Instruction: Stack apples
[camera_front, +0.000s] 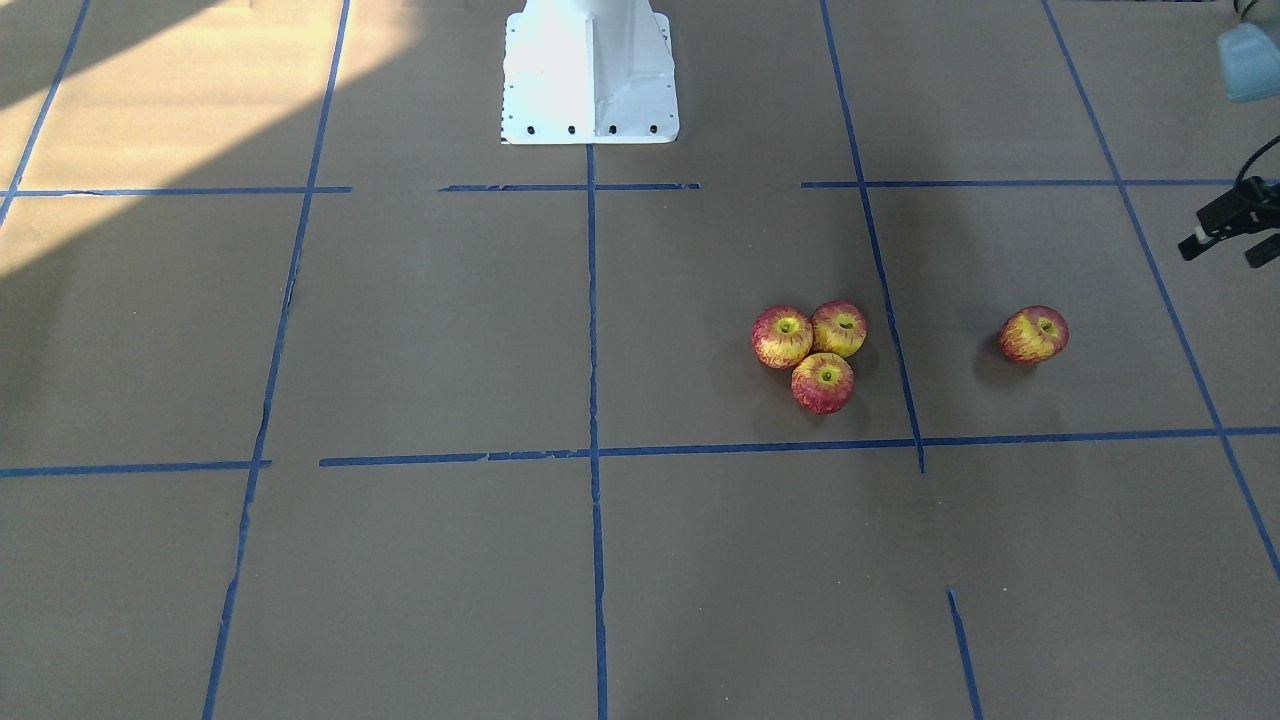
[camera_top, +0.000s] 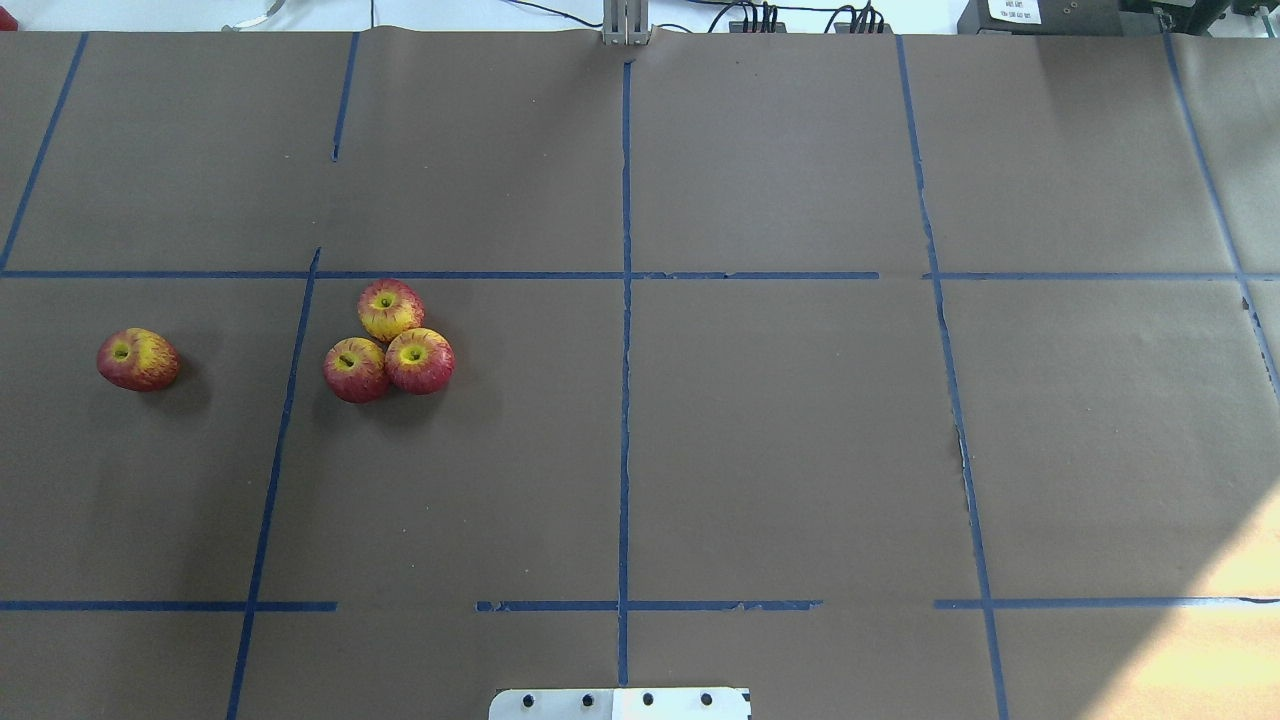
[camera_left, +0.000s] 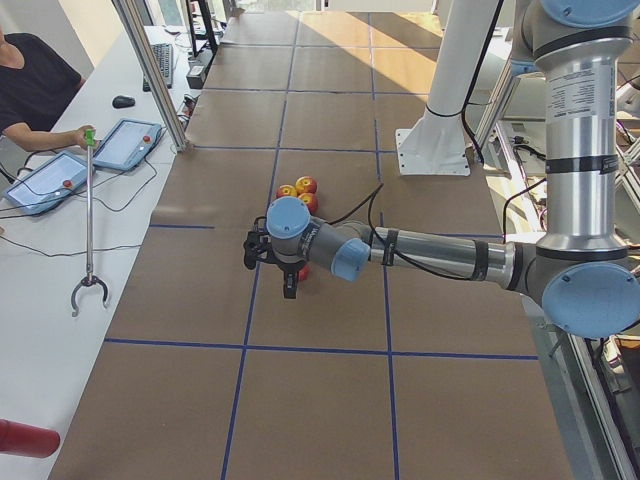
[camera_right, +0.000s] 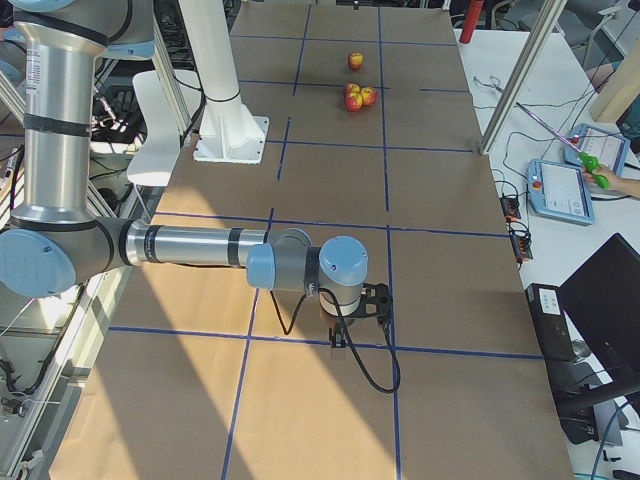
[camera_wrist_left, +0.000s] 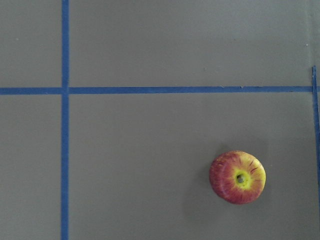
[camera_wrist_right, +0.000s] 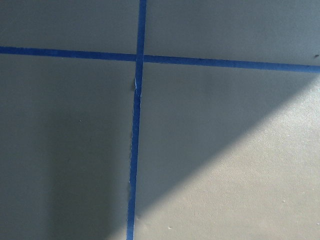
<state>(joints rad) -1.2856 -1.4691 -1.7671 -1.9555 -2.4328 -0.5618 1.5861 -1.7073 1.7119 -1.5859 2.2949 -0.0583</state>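
Note:
My left gripper closes next around the sides of the lone apple (camera_front: 1034, 335) (camera_wrist_left: 237, 177), which sits apart from the cluster.
Three apples (camera_top: 390, 310) (camera_top: 355, 370) (camera_top: 420, 360) lie touching in a cluster on the brown table, left of centre in the overhead view; they also show in the front view (camera_front: 823, 383). A fourth apple (camera_top: 138, 358) lies alone further left, also in the front view (camera_front: 1034, 334) and the left wrist view (camera_wrist_left: 237, 177). My left gripper (camera_front: 1228, 248) hangs above the table beside the lone apple, its fingers apart and empty. My right gripper (camera_right: 355, 320) hovers over bare table far from the apples; I cannot tell whether it is open.
The white robot base (camera_front: 590, 80) stands at the table's middle edge. Blue tape lines (camera_top: 625, 400) grid the brown surface. On a side bench an operator holds a grabber stick (camera_left: 88, 220) near two tablets (camera_left: 125, 143).

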